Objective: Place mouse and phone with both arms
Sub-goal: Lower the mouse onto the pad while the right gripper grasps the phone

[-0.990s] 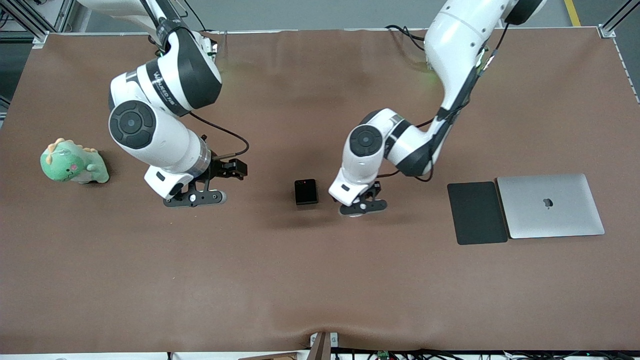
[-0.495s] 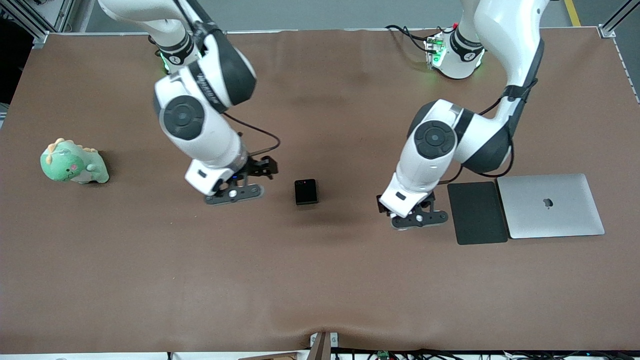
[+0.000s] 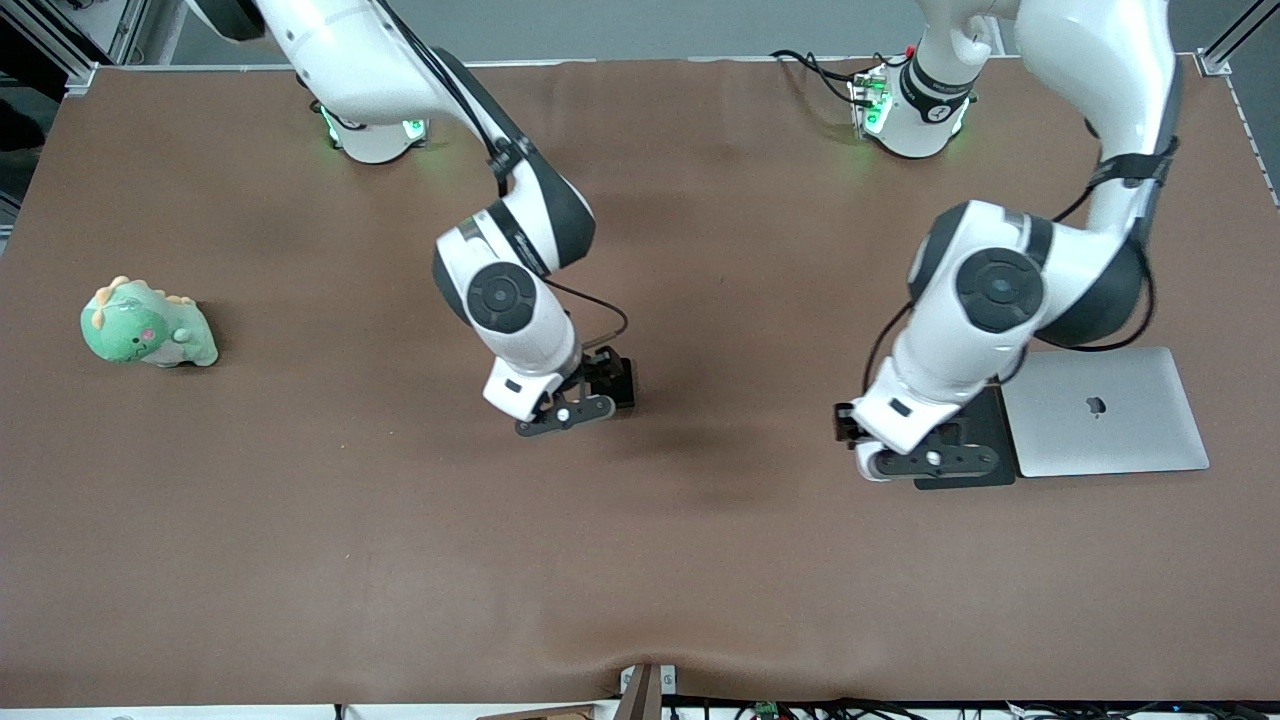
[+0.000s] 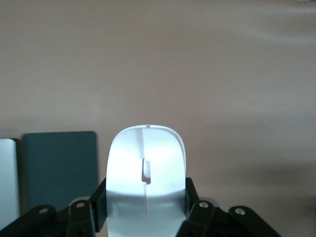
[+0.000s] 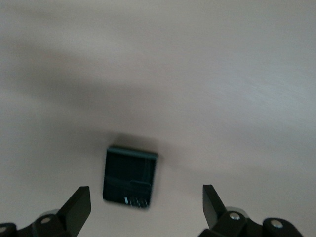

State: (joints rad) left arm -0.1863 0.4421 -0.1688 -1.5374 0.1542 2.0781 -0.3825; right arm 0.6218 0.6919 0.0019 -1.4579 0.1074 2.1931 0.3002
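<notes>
The small black phone is next: my right gripper should move down to it and close on the phone's opposite side edges (image 3: 625, 383) (image 5: 130, 177).
The white mouse (image 4: 146, 173) is gripped between my left gripper's (image 4: 146, 200) fingers and is held up in the air. In the front view the left gripper (image 3: 930, 458) hangs over the edge of the dark-grey pad (image 3: 1000, 430); the mouse is mostly hidden under it there. The small black phone (image 5: 129, 177) lies flat on the brown table. My right gripper (image 5: 145, 207) is open above it, with its fingers (image 5: 79, 207) spread wide to either side and not touching it. In the front view the right gripper (image 3: 565, 410) covers most of the phone (image 3: 625, 385).
A closed silver laptop (image 3: 1100, 410) lies beside the dark-grey pad (image 4: 61, 170), toward the left arm's end of the table. A green plush dinosaur (image 3: 148, 325) sits toward the right arm's end.
My right gripper has swept from the right arm's end of the table to over the phone. My left gripper has carried the mouse from beside the phone to over the pad's edge.
</notes>
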